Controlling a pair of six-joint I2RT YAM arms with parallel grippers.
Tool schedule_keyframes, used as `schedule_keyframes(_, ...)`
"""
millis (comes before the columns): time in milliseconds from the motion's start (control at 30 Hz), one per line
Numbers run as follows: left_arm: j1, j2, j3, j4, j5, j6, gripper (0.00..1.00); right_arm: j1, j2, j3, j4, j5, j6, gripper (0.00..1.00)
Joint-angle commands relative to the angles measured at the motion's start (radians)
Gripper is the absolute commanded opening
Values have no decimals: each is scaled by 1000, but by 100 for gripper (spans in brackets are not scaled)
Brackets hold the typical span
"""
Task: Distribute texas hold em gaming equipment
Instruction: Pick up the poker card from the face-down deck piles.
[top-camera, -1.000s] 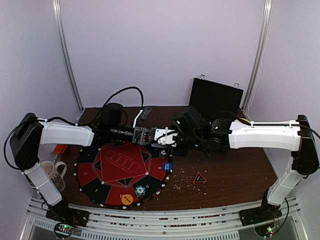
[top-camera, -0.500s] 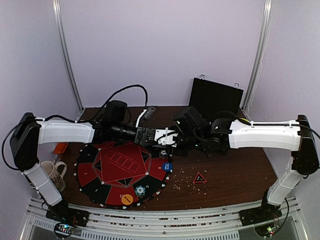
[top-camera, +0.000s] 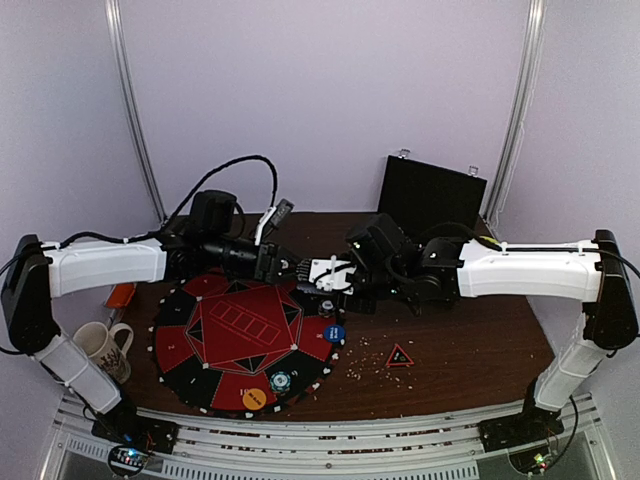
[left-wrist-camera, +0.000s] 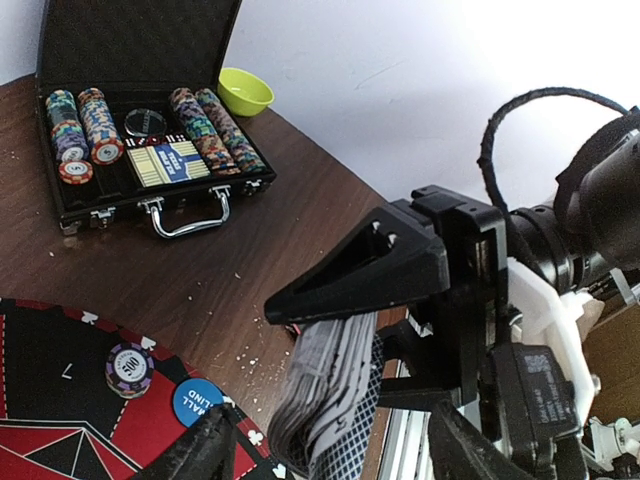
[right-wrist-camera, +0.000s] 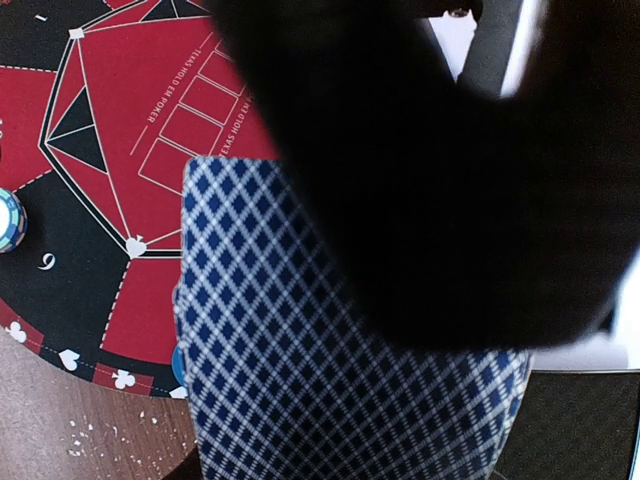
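Next, my left gripper pinches just the blue-backed outer card (left-wrist-camera: 354, 448) and pulls it off the deck, because its open fingers straddle the whole lower end of the deck.
My right gripper (top-camera: 320, 274) is shut on a thick deck of playing cards (right-wrist-camera: 320, 380) with blue diamond backs and holds it above the table's middle. In the left wrist view the deck (left-wrist-camera: 335, 385) hangs fanned below the right gripper's black finger (left-wrist-camera: 370, 275). My left gripper (top-camera: 282, 267) is open, and its two fingers stand wide apart on either side of the deck's lower end (left-wrist-camera: 330, 440). A blue disc (top-camera: 334, 334), a striped chip (top-camera: 280, 380) and an orange disc (top-camera: 254, 399) lie on the red and black poker mat (top-camera: 240, 335).
The open black chip case (left-wrist-camera: 150, 150) holds rows of chips and a card pack, and its lid (top-camera: 430, 195) stands at the back right. A yellow bowl (left-wrist-camera: 245, 90) sits beside it. A red triangle (top-camera: 400, 356) lies right of the mat, and a mug (top-camera: 100, 345) stands at the left.
My left arm has swung its elbow and wrist back to the left, and its gripper has drawn slightly away from the deck. The right arm and the deck have stayed put.
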Motion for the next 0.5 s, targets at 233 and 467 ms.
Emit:
schedule_keyframes(233, 23, -21, -30, 69, 58, -15, 34, -6, -22, -16, 22, 8, -4, 49)
schedule_keyframes(467, 23, -12, -34, 63, 61, -14, 12, -6, -22, -16, 25, 9, -3, 49)
